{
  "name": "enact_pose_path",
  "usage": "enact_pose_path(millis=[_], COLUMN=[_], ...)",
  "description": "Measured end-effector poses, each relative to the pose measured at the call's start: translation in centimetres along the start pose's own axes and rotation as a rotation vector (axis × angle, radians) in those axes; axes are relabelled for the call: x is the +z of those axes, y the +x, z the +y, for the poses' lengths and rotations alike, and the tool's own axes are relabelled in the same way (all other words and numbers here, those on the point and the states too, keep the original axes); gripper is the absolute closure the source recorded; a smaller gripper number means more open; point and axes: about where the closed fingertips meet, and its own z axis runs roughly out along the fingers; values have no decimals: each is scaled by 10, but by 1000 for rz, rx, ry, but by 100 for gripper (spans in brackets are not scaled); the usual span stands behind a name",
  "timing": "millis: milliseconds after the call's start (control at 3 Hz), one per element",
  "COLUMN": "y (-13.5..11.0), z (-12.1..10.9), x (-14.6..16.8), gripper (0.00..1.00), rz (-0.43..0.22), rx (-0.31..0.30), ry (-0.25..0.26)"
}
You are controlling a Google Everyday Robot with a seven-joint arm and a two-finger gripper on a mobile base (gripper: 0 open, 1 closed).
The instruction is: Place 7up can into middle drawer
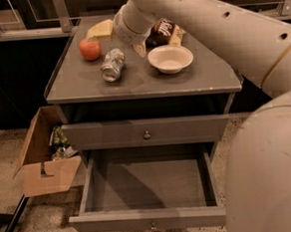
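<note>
Next, my gripper will go to the far half (114, 59) of the 7up can, toward the back of the cabinet top, and close there.
The 7up can (112, 65), silver with pale green print, lies on its side on the grey cabinet top (83, 90), right of a red apple (90, 49). My gripper (129, 25) is at the end of the big white arm, above the back of the top, just behind and right of the can and apart from it. The wrist hides most of it, but a yellow finger shows. The middle drawer (148, 187) is pulled out wide open below, with a bare flat bottom. Its front panel (148, 220) faces me.
A white bowl (170, 58) sits right of the can. A brown snack bag (163, 33) and a yellow block (102, 28) lie at the back. The upper drawer (145, 133) is closed. An open cardboard box (44, 162) stands on the floor at left.
</note>
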Motion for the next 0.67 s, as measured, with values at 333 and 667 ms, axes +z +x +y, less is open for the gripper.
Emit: enact_pose_path(millis=[333, 667], y=[6, 7], z=[-5, -5], x=[27, 28], gripper=[0, 0], rz=[60, 58], rx=[6, 8], ry=[-25, -19])
